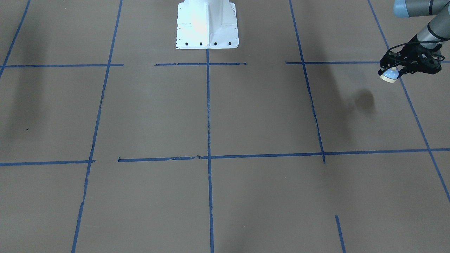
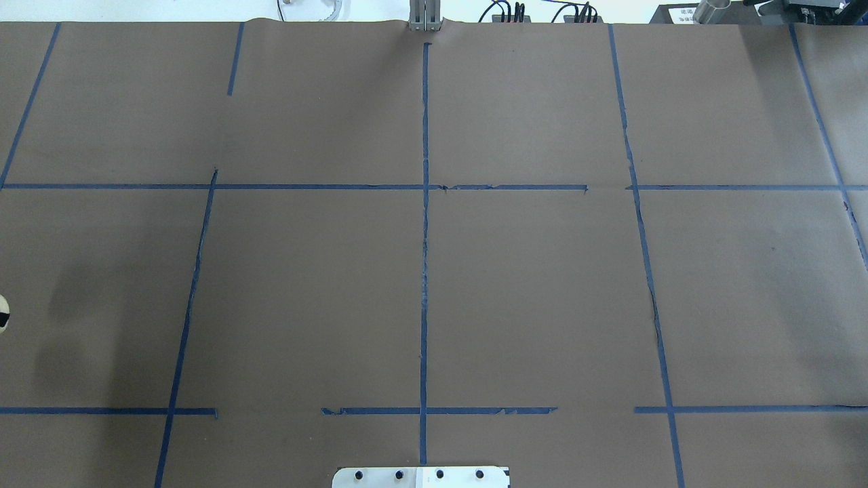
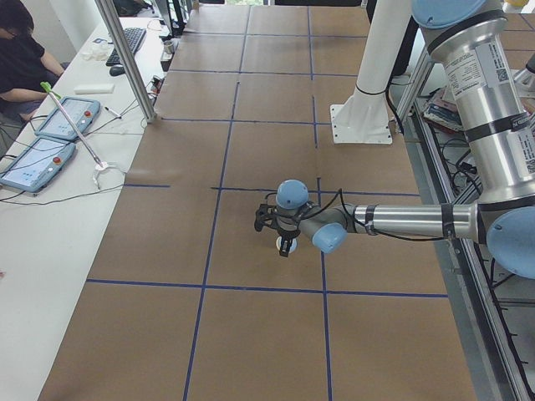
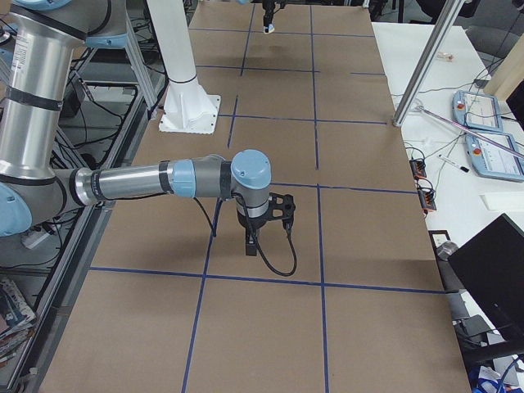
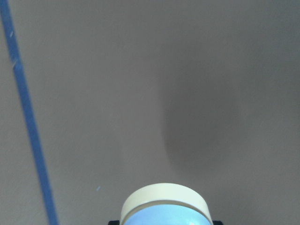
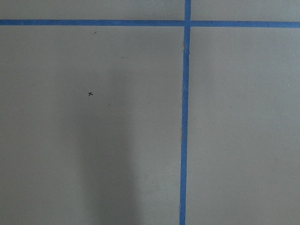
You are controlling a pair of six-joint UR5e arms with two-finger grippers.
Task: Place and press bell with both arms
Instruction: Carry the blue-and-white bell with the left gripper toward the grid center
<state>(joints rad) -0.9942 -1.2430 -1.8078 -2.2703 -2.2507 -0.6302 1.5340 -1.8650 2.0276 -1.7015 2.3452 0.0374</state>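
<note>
Next, my left gripper releases the bell on the middle tape line (image 1: 207, 144), just on the pedestal side of its crossing. The bell now hangs above the brown table.
The bell (image 1: 389, 75) is light blue with a cream base. It hangs in my left gripper (image 1: 390, 71), which is shut on it, above the brown table (image 1: 246, 116) at the robot's far left; a shadow lies on the paper beneath. The bell also shows in the left wrist view (image 5: 164, 206), in the exterior left view (image 3: 282, 243), and as a sliver at the overhead view's left edge (image 2: 3, 313). My right gripper (image 4: 250, 242) hangs over the table's other end and shows only in the exterior right view. I cannot tell whether it is open or shut.
Blue tape lines (image 1: 208, 112) divide the brown paper into squares. The white pedestal base (image 1: 207, 24) stands at the robot's side. An operator (image 3: 21, 50) sits at a white side table with tablets (image 3: 50, 138) and a metal post (image 3: 125, 58).
</note>
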